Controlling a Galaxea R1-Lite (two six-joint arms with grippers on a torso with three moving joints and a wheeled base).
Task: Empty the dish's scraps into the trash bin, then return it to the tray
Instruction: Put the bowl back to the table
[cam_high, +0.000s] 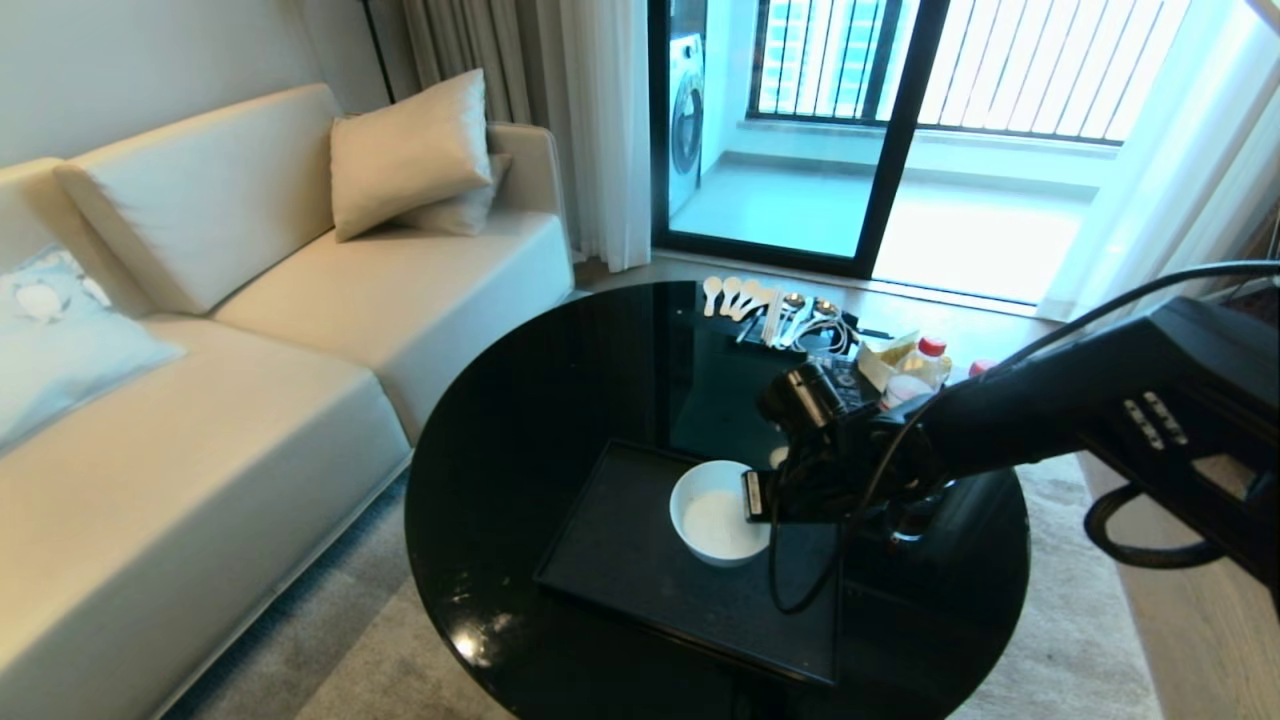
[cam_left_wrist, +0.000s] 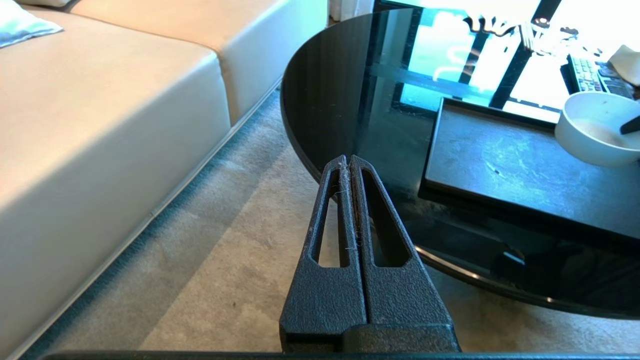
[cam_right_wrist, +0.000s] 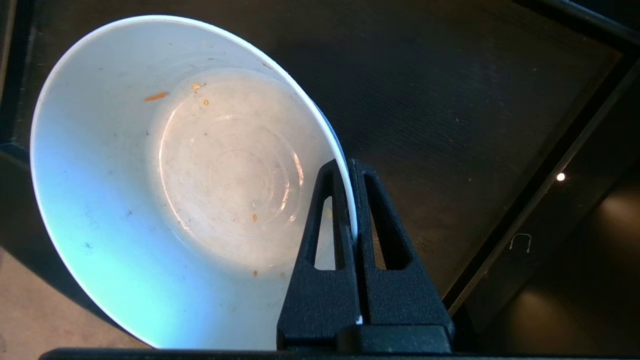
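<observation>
My right gripper releases the dish next on the middle of the black tray (cam_high: 729, 540).
The dish (cam_high: 712, 515), a small deep white bowl, is over the middle of the black tray (cam_high: 620, 560). My right gripper (cam_high: 757, 497) is shut on its right rim, one finger inside and one outside. In the right wrist view the dish (cam_right_wrist: 200, 175) holds only a few tiny orange crumbs of scraps (cam_right_wrist: 156, 96) above the tray (cam_right_wrist: 450, 100), with the right gripper (cam_right_wrist: 348, 165) pinching the thin rim. Whether the dish rests on the tray I cannot tell. The trash bin is out of view. My left gripper (cam_left_wrist: 348, 159) hangs shut and empty over the carpet beside the table.
The tray lies on a round black glass table (cam_high: 520, 420). Spoons (cam_high: 760, 300) and small bottles (cam_high: 920, 365) crowd the table's far edge. A cream sofa (cam_high: 300, 330) stands to the left, with carpet (cam_left_wrist: 225, 260) between sofa and table.
</observation>
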